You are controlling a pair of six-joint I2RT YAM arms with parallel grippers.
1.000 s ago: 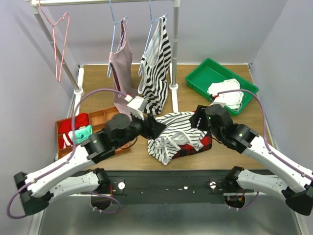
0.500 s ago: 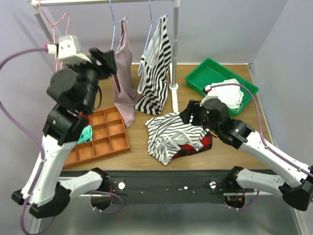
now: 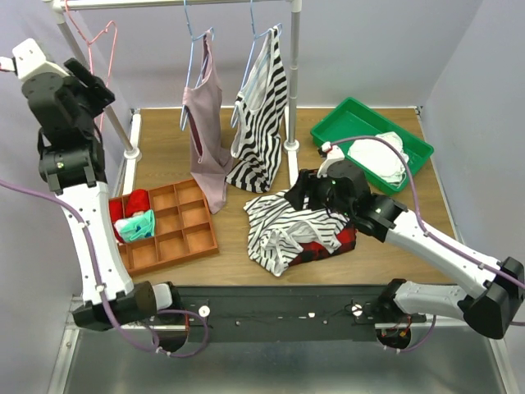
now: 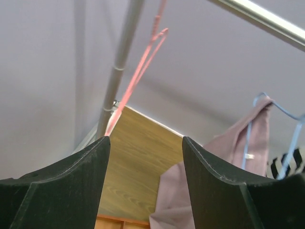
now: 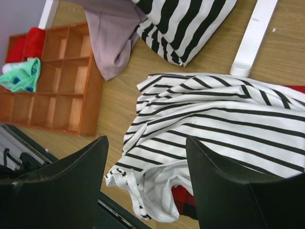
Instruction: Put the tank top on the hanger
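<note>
Next, I move my left gripper to the lower end (image 3: 101, 123) (image 4: 110, 126) of the pink-red hanger beside the rack post and close it there.
The tank top (image 3: 289, 227), white with thin black stripes, lies crumpled on the table's front middle, over a red and black cloth; it fills the right wrist view (image 5: 209, 129). The pink-red hanger (image 3: 102, 74) hangs on the rail at the far left; it shows in the left wrist view (image 4: 143, 67). My left gripper (image 3: 92, 84) is raised high beside the hanger, open and empty (image 4: 145, 143). My right gripper (image 3: 302, 194) hovers over the tank top, open and empty (image 5: 147, 143).
A mauve top (image 3: 203, 131) and a bold-striped top (image 3: 264, 115) hang on blue hangers from the rail. An orange compartment tray (image 3: 164, 230) sits front left. A green bin (image 3: 344, 123) with white cloth stands back right. A rack post base (image 3: 290, 168) lies mid-table.
My left arm has swung up from the table's middle to the far left, beside the pink hanger. My right gripper has shifted left over the tank top.
</note>
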